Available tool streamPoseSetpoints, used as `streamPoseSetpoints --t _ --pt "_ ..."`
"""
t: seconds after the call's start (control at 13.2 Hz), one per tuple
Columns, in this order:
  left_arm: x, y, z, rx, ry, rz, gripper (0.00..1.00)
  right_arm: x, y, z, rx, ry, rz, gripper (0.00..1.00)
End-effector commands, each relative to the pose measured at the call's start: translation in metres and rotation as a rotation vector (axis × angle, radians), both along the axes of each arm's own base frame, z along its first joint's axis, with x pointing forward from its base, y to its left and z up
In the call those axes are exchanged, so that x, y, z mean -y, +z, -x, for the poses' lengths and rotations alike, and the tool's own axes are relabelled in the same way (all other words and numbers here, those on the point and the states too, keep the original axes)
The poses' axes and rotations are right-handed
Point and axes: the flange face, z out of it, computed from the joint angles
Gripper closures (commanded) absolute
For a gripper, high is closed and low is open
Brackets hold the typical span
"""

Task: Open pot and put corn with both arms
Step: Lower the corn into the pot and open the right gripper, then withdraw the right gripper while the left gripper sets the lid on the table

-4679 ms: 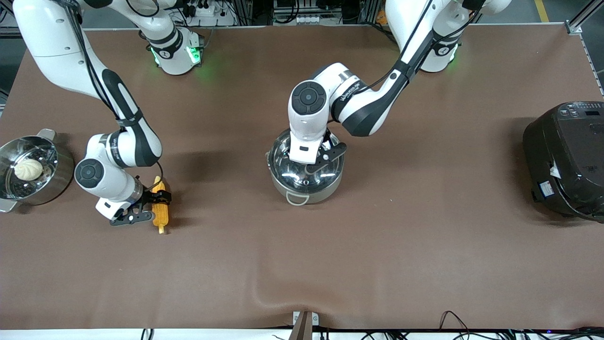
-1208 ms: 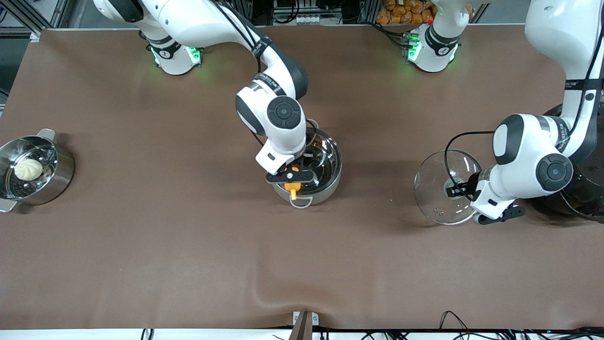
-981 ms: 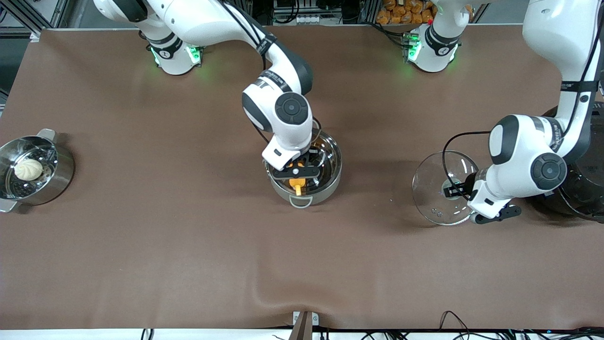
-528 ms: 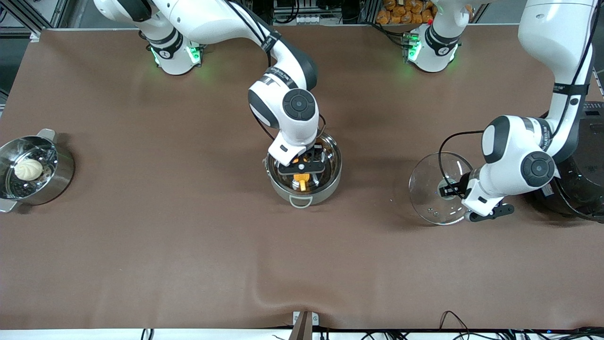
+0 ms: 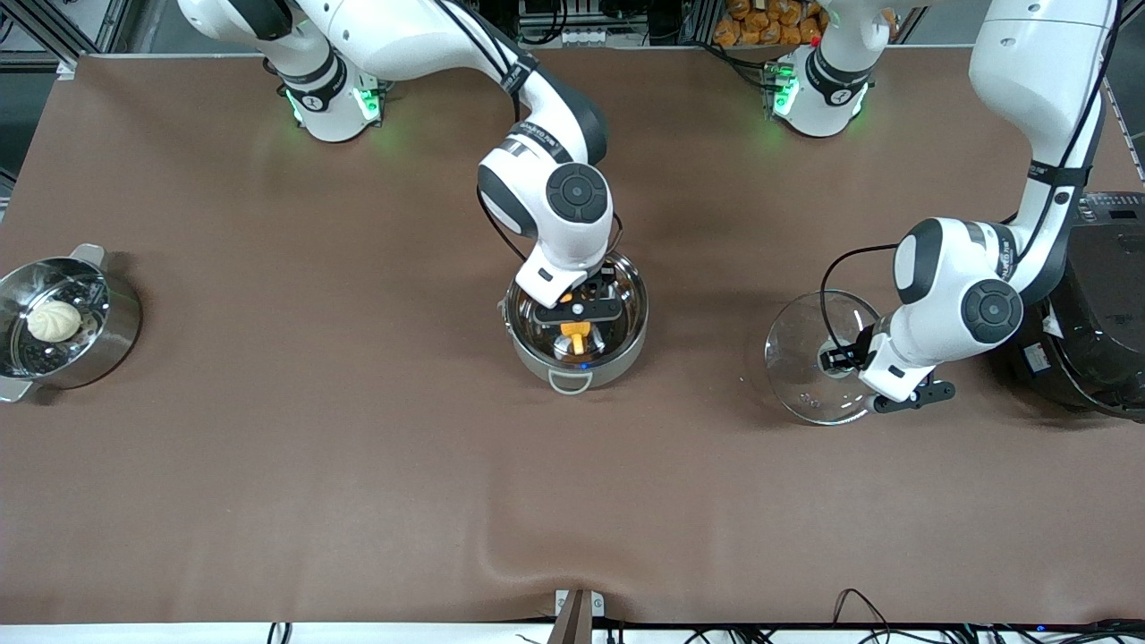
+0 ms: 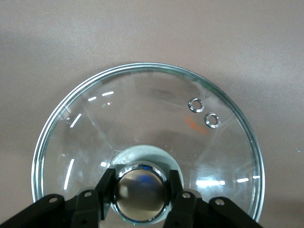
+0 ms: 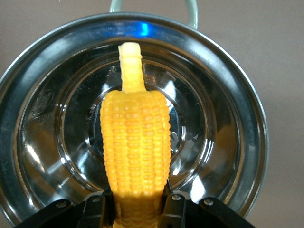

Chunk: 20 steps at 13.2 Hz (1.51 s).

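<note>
My left gripper is going to release the glass lid on the table [image 5: 815, 358] [image 6: 148, 153] between the pot and the black rice cooker.
The shiny steel pot [image 5: 626, 344] stands open at the table's middle. My right gripper [image 5: 577, 310] is shut on the yellow corn [image 5: 574, 335] and holds it over the pot's opening. In the right wrist view the corn [image 7: 135, 152] hangs over the pot's bare bottom [image 7: 47, 142], pale stub toward a loop handle [image 7: 153, 5]. My left gripper [image 5: 845, 358] is shut on the knob of the glass lid [image 5: 801, 358] and holds it tilted just above the table, toward the left arm's end. In the left wrist view the fingers [image 6: 105, 190] clamp the knob [image 6: 139, 194] of the lid [image 6: 142, 118].
A steel pot with a perforated insert and a white bun [image 5: 54, 320] stands at the right arm's end of the table. A large black rice cooker [image 5: 1096, 304] stands at the left arm's end, close beside the left arm's wrist.
The right gripper has carried the corn from the table to over the shiny pot's middle. The left gripper has shifted the lid away from the pot and lower.
</note>
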Motion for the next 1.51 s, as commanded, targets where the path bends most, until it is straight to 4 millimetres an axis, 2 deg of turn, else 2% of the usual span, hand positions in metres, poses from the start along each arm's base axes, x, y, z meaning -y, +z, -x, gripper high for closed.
streamPoseSetpoints --t 0.0,0.08,0.15,0.23,0.3,0.45,0.68,0.75,0.83,0.98,1.06,1.13,1.21,1.36,1.43 --pt "0.0 0.01 0.011 0.035 -0.015 -0.016 1.0 -0.005 -0.001 0.002 -0.008 -0.019 0.004 1.0" --pt "0.0 0.006 0.013 0.038 -0.016 -0.015 1.0 -0.005 0.0 0.002 -0.007 -0.019 0.003 1.0" --pt "0.0 0.002 0.016 0.04 -0.016 -0.014 1.0 -0.005 0.0 0.002 -0.007 -0.02 0.003 0.55" --pt "0.0 -0.003 0.019 0.043 -0.016 -0.013 1.0 -0.006 0.0 0.003 -0.003 -0.017 0.004 0.01" --pt "0.001 -0.008 0.021 0.049 -0.016 -0.011 1.0 -0.012 0.0 0.01 0.004 0.002 0.013 0.0" --pt "0.002 -0.014 0.024 0.047 -0.018 -0.01 1.0 -0.011 0.002 0.009 0.007 0.001 0.013 0.0" --pt "0.003 -0.022 0.026 0.034 -0.021 -0.008 1.0 0.004 0.014 -0.007 0.02 -0.022 0.005 0.0" --pt "0.003 -0.025 0.027 0.027 -0.021 -0.008 1.0 0.018 0.013 -0.017 0.01 -0.035 0.018 0.0" --pt "0.003 -0.027 0.027 0.024 -0.021 -0.008 1.0 0.029 0.022 -0.026 0.011 -0.049 0.018 0.0" --pt "0.008 -0.034 0.029 0.012 -0.029 -0.007 1.0 0.065 0.022 -0.053 -0.009 -0.033 0.027 0.0" --pt "0.01 -0.039 0.03 0.003 -0.032 -0.006 1.0 0.1 0.015 -0.073 -0.042 -0.023 0.041 0.0" --pt "0.01 -0.042 0.031 -0.002 -0.032 -0.006 1.0 0.131 0.022 -0.09 -0.053 0.008 0.033 0.0" --pt "0.012 -0.043 0.031 -0.003 -0.035 -0.006 1.0 0.153 0.024 -0.1 -0.068 0.052 0.031 0.0" --pt "0.014 -0.048 0.033 -0.012 -0.04 -0.006 0.99 0.211 0.035 -0.115 -0.096 0.094 0.028 0.0" --pt "0.015 -0.048 0.032 -0.011 -0.041 -0.005 0.89 0.246 0.047 -0.119 -0.101 0.122 0.021 0.0"
